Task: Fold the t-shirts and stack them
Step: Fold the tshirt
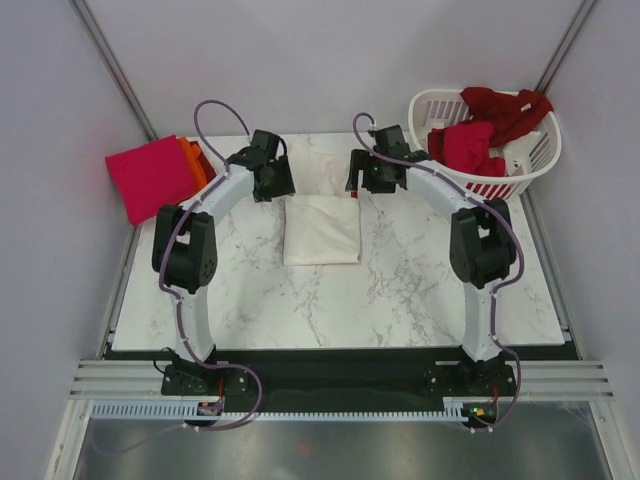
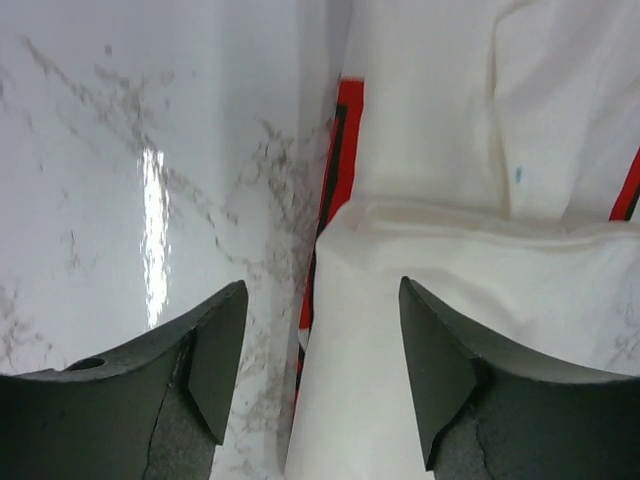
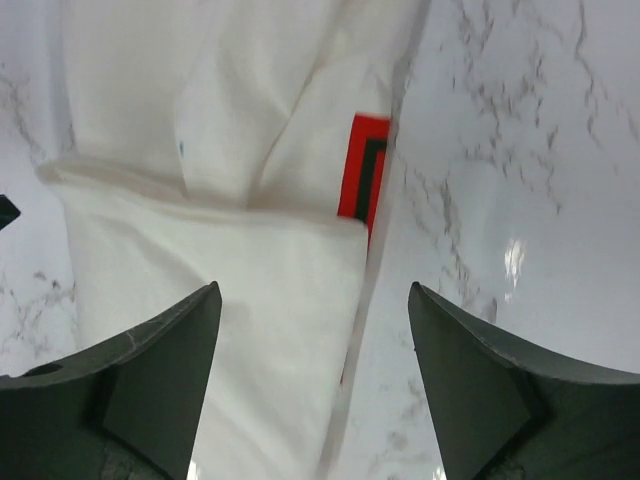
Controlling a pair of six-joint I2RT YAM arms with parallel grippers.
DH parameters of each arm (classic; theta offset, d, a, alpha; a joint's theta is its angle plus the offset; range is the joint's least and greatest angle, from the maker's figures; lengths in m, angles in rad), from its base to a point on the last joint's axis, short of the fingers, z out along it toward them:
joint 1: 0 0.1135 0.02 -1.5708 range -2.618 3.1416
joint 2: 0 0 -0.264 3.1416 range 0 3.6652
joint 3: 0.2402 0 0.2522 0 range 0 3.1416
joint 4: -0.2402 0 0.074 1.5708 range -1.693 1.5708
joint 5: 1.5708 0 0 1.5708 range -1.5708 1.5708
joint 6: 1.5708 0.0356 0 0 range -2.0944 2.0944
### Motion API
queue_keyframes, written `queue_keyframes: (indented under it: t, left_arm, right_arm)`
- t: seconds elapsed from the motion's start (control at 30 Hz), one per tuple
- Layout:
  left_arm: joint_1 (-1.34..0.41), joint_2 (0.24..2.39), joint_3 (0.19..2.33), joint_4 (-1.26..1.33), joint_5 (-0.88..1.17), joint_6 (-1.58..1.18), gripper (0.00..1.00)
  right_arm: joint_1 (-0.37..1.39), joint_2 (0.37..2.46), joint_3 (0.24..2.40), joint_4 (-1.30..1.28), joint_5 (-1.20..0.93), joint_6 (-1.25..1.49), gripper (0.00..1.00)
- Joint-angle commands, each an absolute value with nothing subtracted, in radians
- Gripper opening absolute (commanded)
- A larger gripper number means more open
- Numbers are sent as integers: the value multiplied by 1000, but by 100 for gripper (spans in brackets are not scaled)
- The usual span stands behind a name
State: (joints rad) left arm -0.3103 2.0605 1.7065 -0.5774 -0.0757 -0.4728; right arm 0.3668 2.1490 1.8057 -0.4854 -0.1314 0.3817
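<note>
Next, my right gripper closes on the near corner (image 1: 358,262) of the cream-white t-shirt. That corner is on the side toward the white laundry basket.
A cream-white t-shirt (image 1: 321,228) lies folded into a rectangle at the middle of the marble table. My left gripper (image 1: 272,182) hovers over its left edge and my right gripper (image 1: 365,180) over its right edge, both about halfway along the shirt. In the left wrist view the left gripper (image 2: 322,350) is open, with the folded cloth edge (image 2: 470,290) lying loose below the jaws. The right gripper (image 3: 315,340) is also open above the shirt's (image 3: 230,300) right edge, where a red and dark trim (image 3: 365,170) peeks out. Neither gripper holds cloth.
A folded magenta-pink t-shirt (image 1: 150,175) lies on an orange one (image 1: 200,160) at the table's far left corner. At the far right stands a white laundry basket (image 1: 525,160) with a crimson shirt (image 1: 468,147) and a dark red one (image 1: 505,108) spilling over it.
</note>
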Motion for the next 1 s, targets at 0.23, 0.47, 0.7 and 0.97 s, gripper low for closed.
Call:
queue_keyframes:
  t: [0.23, 0.47, 0.7, 0.97]
  left_arm:
    - [-330, 1677, 1146, -453, 28, -566, 68]
    - [-331, 1554, 971, -385, 78, -598, 66]
    - [-331, 1491, 870, -299, 147, -604, 66]
    - [-331, 1493, 828, -227, 161, -646, 66]
  right_arm:
    - [374, 1743, 1136, -236, -455, 529, 84]
    - [376, 1726, 941, -83, -509, 620, 82]
    - [376, 1769, 888, -6, -514, 680, 70]
    - [383, 1801, 825, 150, -528, 732, 34]
